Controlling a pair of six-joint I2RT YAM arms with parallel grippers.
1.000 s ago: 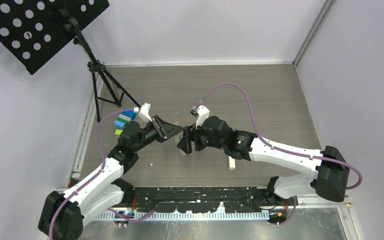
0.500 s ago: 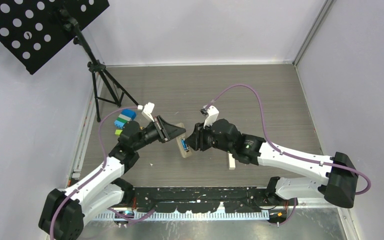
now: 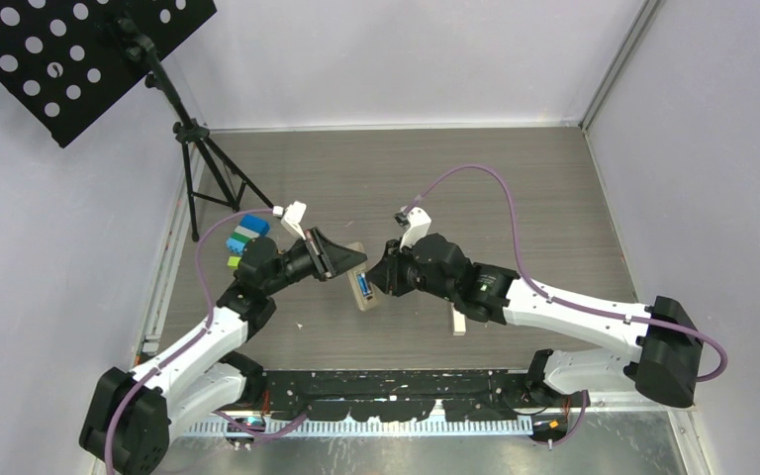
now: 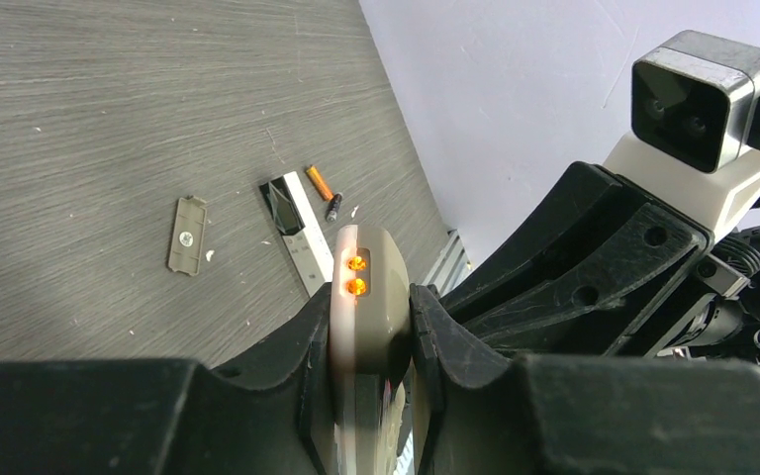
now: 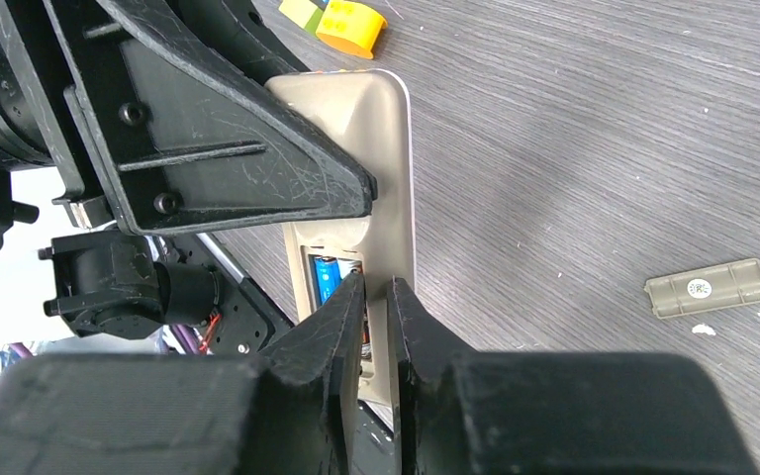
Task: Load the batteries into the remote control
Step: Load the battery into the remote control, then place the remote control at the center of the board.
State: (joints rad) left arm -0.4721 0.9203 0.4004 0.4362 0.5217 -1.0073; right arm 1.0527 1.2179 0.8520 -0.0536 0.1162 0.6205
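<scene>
My right gripper should take the beige remote control across the battery bay (image 3: 363,284), as my left gripper holds it by the other end, and lay it flat before getting the cover.
My left gripper (image 3: 344,263) (image 4: 368,307) is shut on the beige remote control (image 3: 359,284) (image 4: 366,282), holding it edge-up above the table with its open battery bay facing the right arm. A blue battery (image 5: 327,277) lies in the bay. My right gripper (image 3: 377,280) (image 5: 376,289) has its tips at the bay, jaws almost together with only a thin slit; I see nothing gripped between them. An orange battery (image 4: 319,183) and a dark battery (image 4: 333,206) lie loose on the table.
The remote's grey battery cover (image 4: 187,234) (image 5: 712,288) lies flat on the table. A second, silver remote (image 4: 297,233) (image 3: 459,322) lies near the loose batteries. Coloured toy blocks (image 3: 242,237) (image 5: 341,15) sit left, next to a music stand's tripod (image 3: 203,163).
The right gripper's jaws have closed from wide apart to nearly together. Its wrist moved a little right, uncovering the remote. The left gripper still holds the remote.
</scene>
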